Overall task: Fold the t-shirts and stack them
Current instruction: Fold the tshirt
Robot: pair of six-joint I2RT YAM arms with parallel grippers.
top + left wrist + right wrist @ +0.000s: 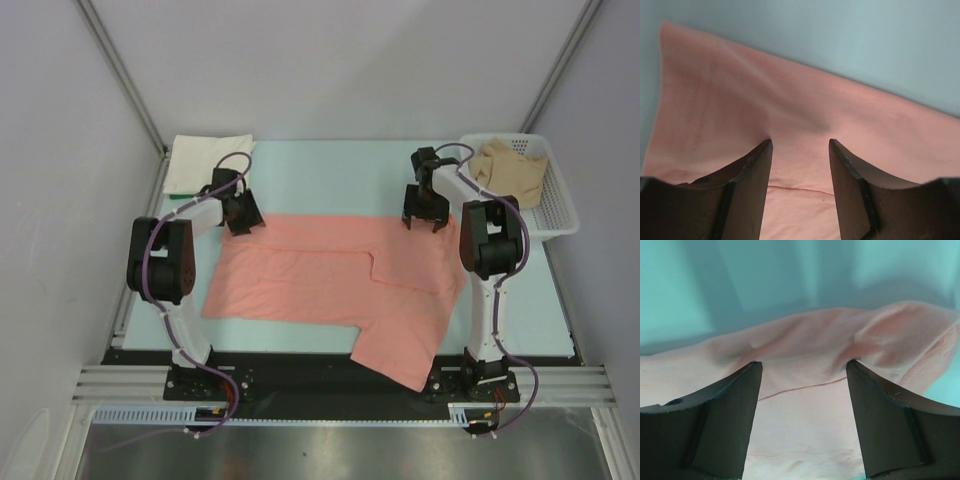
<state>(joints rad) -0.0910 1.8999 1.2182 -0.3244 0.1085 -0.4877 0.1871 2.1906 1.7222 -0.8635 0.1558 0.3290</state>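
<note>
Next, I close my left gripper on the hem's near corner [206, 314] of the salmon-pink t-shirt, at the end nearest the cream-white t-shirt.
The salmon-pink t-shirt [330, 275] lies spread on the table, folded lengthwise, one part hanging over the near edge. My left gripper [242, 222] is open at the shirt's far left corner, its fingers [747, 175] straddling the pink cloth [800, 115]. My right gripper [425, 220] is open at the far right edge, fingers [885, 410] either side of a raised pink fold [805, 355]. A cream-white t-shirt [207, 162] lies folded at the far left. A tan-beige t-shirt [510, 170] sits crumpled in the basket.
A white mesh basket [560, 205] stands at the far right of the pale green table [330, 165]. Grey walls enclose the table on three sides. The arm bases stand at the near edge.
</note>
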